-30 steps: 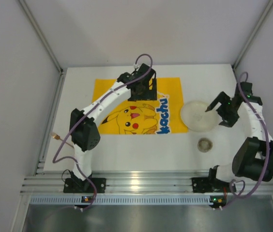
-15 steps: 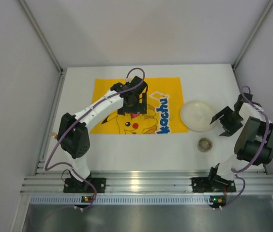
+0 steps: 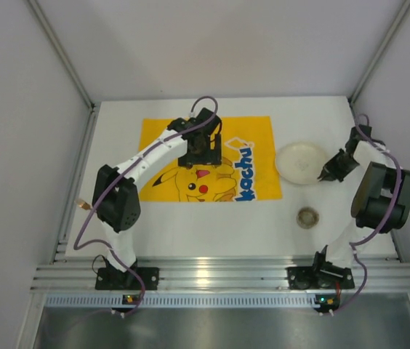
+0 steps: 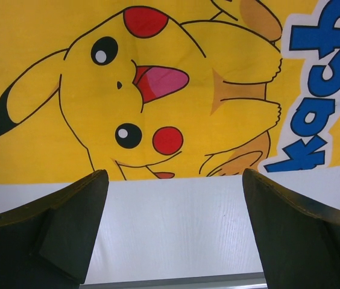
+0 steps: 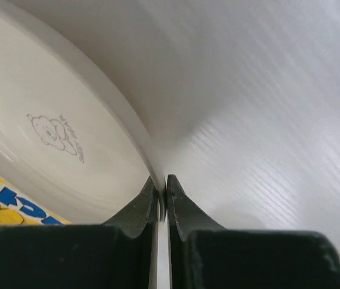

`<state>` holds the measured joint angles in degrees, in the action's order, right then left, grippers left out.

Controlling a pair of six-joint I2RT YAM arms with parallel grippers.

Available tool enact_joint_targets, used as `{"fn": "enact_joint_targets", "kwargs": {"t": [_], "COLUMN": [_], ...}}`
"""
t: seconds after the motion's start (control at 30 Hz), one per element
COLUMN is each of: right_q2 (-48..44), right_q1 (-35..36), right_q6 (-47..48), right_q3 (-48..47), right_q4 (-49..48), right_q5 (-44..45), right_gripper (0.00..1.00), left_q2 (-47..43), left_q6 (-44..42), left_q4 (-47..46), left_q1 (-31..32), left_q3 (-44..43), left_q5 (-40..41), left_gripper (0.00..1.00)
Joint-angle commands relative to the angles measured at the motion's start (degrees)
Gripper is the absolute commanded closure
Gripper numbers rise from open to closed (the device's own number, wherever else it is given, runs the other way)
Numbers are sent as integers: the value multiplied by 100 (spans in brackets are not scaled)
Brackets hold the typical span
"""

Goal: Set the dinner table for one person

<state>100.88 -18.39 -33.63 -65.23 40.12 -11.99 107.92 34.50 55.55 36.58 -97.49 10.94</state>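
Note:
Next, my right gripper sets the white plate down on the middle of the yellow Pikachu mat (image 3: 204,156), beside the blue letters.
A white plate (image 3: 298,161) with a small bear print (image 5: 55,135) is held just above the white dinner table (image 3: 219,225), just right of the yellow Pikachu mat (image 3: 165,142). My right gripper (image 3: 327,173) is at the plate's right edge. In the right wrist view it (image 5: 161,185) is shut on the plate's thin rim, one finger on each face. My left gripper (image 3: 202,158) hovers over the mat. In the left wrist view it (image 4: 174,180) stands wide open with nothing between its fingers, above the mat's near edge (image 4: 176,171) and bare table (image 4: 176,229).
A small round brownish cup or dish (image 3: 307,217) sits on the table in front of the plate. Grey walls close in the left, back and right sides. An aluminium rail (image 3: 219,276) runs along the near edge, where both arm bases are bolted.
My right gripper has gone from open beside the plate to shut on its right rim, and the plate has shifted slightly toward the back. The left arm has pulled back a little over the mat.

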Motion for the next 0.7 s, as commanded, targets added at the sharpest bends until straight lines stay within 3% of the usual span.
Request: {"fn": "enact_joint_targets", "kwargs": {"t": [0.0, 0.17, 0.3, 0.37, 0.43, 0.67], "right_q2": [-549, -737, -368, -52, 431, 2285], "right_q1": [247, 1108, 2634, 3024, 3481, 4492], "right_q6": [189, 190, -20, -196, -319, -407], "right_q3": [-1103, -2648, -3162, -3224, -3372, -5490], "right_q4": [697, 1479, 1561, 1403, 1270, 1648], "right_q5": [1616, 1595, 850, 559, 277, 49], "right_gripper": [100, 100, 100, 100, 100, 100], "left_q2": [98, 98, 37, -174, -498, -1650], "left_q6": [-110, -110, 153, 320, 434, 540], "left_q4": [131, 184, 429, 457, 378, 132], "left_q1": [-10, -133, -440, -686, -941, -1539], "left_q3": [-463, -700, -859, -737, -378, 968], "left_q5": [4, 136, 110, 110, 171, 348], "left_gripper": [2, 2, 2, 2, 2, 2]}}
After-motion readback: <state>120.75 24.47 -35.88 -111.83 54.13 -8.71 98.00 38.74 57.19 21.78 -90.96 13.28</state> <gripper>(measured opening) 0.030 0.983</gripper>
